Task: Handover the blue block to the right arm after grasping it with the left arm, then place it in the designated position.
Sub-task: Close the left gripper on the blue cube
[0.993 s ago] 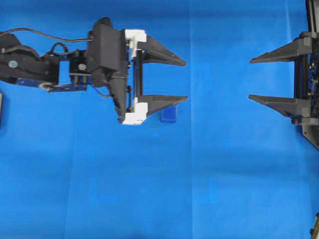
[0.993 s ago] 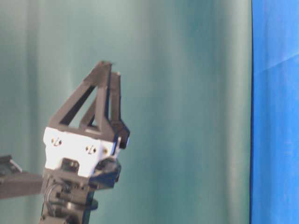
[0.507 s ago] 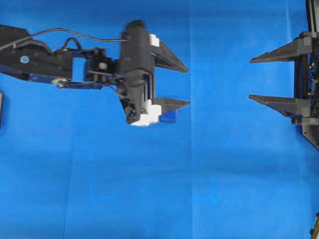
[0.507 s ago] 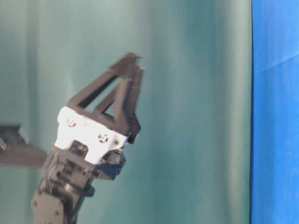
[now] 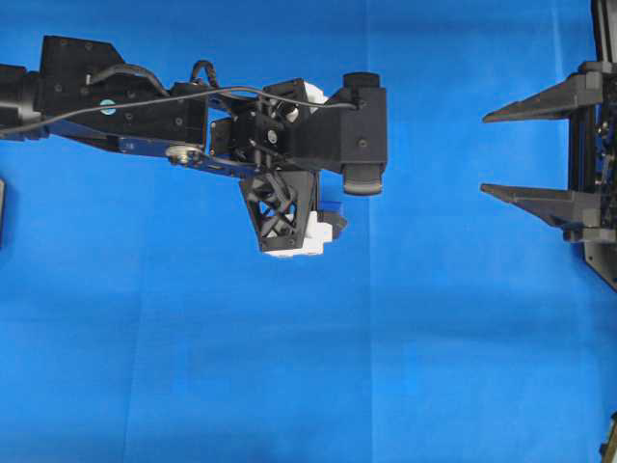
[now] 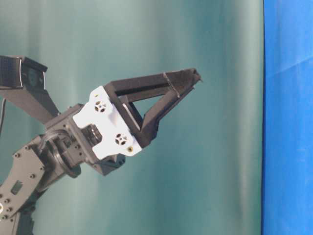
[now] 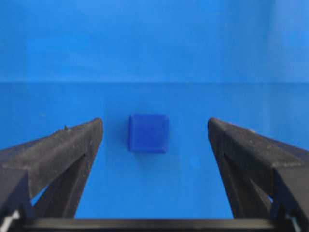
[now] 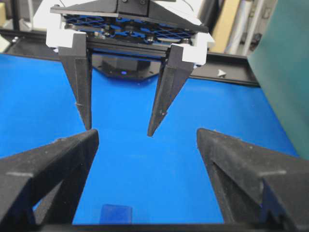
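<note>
Next, my left gripper moves down to the blue block and closes on the blue block's opposite sides (image 5: 332,206) (image 7: 148,134), which face the open fingers.
The blue block (image 7: 148,133) lies flat on the cloth, a small dark-blue cube. My left gripper (image 7: 154,124) hangs above it, open, with the block between its fingers and nearer the left one, touching neither. From overhead the left arm (image 5: 318,135) covers the block. In the right wrist view the left gripper's fingers (image 8: 83,96) point down at the cloth, with the block (image 8: 116,213) at the bottom edge. The right arm's gripper (image 5: 485,154) stays at the right side, open and empty, pointing left. From table level the left gripper (image 6: 193,78) shows white brackets.
Bright blue cloth (image 5: 289,367) covers the table. A green backdrop (image 6: 220,147) fills the table-level view. A black frame rail (image 8: 227,75) runs along the far table edge, and a dark object (image 5: 2,212) sits at the overhead view's left edge.
The left arm has reached to the right and its gripper has tipped from lying level to pointing down over the block. Its jaws stay wide. The right arm has not moved.
</note>
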